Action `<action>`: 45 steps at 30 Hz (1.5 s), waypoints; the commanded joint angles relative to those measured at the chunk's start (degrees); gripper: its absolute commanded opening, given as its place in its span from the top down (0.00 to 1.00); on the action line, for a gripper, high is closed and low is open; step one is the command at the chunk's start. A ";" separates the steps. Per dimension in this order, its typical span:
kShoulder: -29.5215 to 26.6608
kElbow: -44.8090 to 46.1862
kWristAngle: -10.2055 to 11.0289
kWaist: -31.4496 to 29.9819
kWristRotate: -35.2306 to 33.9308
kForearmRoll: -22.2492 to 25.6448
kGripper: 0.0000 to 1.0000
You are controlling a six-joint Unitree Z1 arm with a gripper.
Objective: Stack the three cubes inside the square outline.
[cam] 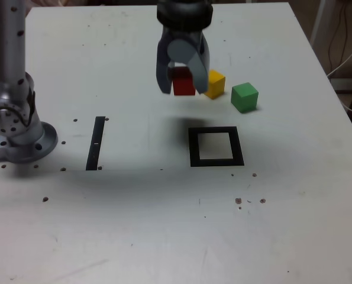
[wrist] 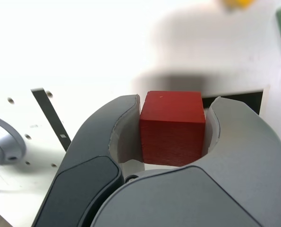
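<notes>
The robot's gripper needs to release the red cube inside the square outline [cam: 210,142], near the outline's edge that faces the narrow black strip. The red cube is still held above the table.
My gripper [cam: 183,89] is shut on the red cube [cam: 184,82], holding it above the table; a shadow lies on the table beneath it. In the wrist view the red cube [wrist: 172,127] sits squeezed between the two grey jaws. The yellow cube [cam: 215,84] rests on the table just to the exterior view's right of the held cube, and the green cube [cam: 245,97] stands further right. The square outline [cam: 216,147] lies flat nearer the camera, with nothing inside it. A corner of the square outline [wrist: 234,98] peeks out behind the jaws in the wrist view.
A narrow black strip [cam: 96,142] lies at the exterior view's left, close to the arm's round base [cam: 19,133]. The white table [cam: 164,225] has small dark specks and ends at the right edge near cables.
</notes>
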 commanded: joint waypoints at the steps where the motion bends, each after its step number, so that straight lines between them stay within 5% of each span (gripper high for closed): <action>1: -0.08 0.38 0.32 -2.59 -2.18 -0.46 0.72; 14: 5.05 -1.46 -0.57 -13.01 -12.44 -2.59 0.72; 21: 8.29 -4.81 -2.12 -13.93 -14.83 -1.15 0.72; 37: 11.82 -5.83 -0.69 -13.95 -17.62 -2.44 0.72; 45: 12.39 -5.28 -1.11 -13.79 -17.43 -5.13 0.51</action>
